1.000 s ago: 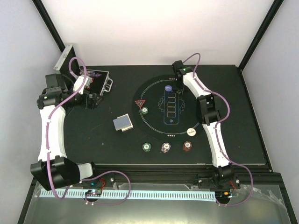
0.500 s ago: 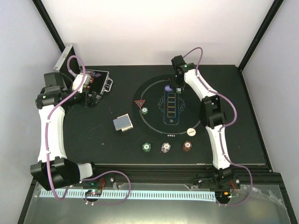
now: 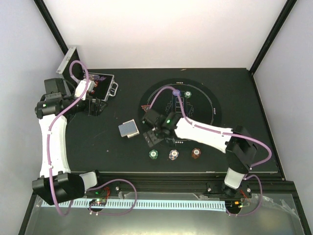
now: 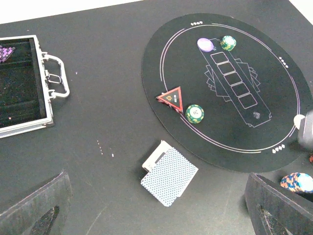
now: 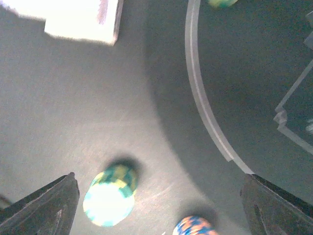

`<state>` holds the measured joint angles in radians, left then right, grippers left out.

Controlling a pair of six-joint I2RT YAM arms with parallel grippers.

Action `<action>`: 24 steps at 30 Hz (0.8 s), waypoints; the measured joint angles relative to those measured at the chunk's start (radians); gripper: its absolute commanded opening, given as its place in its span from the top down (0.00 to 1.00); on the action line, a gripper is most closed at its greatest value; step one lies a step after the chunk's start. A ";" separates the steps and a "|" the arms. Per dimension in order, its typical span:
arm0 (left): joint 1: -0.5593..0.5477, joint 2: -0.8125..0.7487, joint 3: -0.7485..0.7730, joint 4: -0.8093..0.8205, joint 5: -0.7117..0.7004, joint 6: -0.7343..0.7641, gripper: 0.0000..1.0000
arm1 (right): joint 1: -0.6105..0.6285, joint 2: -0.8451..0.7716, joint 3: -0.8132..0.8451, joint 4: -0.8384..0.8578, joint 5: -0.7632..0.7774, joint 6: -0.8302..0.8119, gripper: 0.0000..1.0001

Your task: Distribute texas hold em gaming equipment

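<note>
The robot's right gripper will close on the top chips (image 3: 153, 153) (image 5: 110, 199) of the green stack, next to the blue-patterned stack.
The card deck (image 3: 129, 129) lies grey-blue back up, left of the round mat (image 3: 215, 105); it also shows in the left wrist view (image 4: 168, 176). A green chip (image 3: 188, 94) and a purple chip (image 3: 176, 91) sit at the mat's far edge. Three chip stacks stand along the front: green (image 3: 154, 154), blue-patterned (image 3: 173, 154) and brown-red (image 3: 196, 152). My right gripper (image 3: 152, 138) is open and empty, hovering just above the green stack (image 5: 110, 196) with the blue-patterned stack (image 5: 195, 226) beside it. My left gripper (image 3: 95, 105) is open and empty by the case, with the deck below it in its view.
The open silver case (image 3: 100, 85) stands at the back left (image 4: 24, 93). A red triangle marker (image 4: 171, 98) and another green chip (image 4: 194, 113) lie on the mat's left edge, mostly under my right arm in the top view.
My right arm has swung from the mat's far edge to the front left, above the green stack. A green chip now lies beside the purple chip. The left arm barely moved.
</note>
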<state>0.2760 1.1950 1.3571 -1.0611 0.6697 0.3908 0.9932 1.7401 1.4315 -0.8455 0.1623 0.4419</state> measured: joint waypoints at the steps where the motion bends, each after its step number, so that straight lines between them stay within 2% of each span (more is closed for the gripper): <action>1: 0.000 -0.003 0.000 0.000 0.000 0.000 0.01 | 0.035 0.003 -0.025 0.005 -0.008 0.016 0.07; 8: 0.002 -0.012 0.016 -0.002 0.000 0.000 0.01 | 0.172 0.072 -0.053 0.036 -0.053 0.093 0.10; 16: 0.005 -0.018 0.021 -0.002 -0.003 0.000 0.01 | 0.176 0.141 -0.092 0.076 -0.072 0.121 0.20; 24: 0.005 -0.018 0.021 -0.002 -0.005 0.000 0.01 | 0.176 0.146 -0.108 0.089 -0.084 0.126 0.27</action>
<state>0.2806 1.1770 1.3785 -1.0626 0.6651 0.3912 1.1694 1.8862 1.3239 -0.7567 0.0788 0.5678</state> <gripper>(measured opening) 0.989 0.748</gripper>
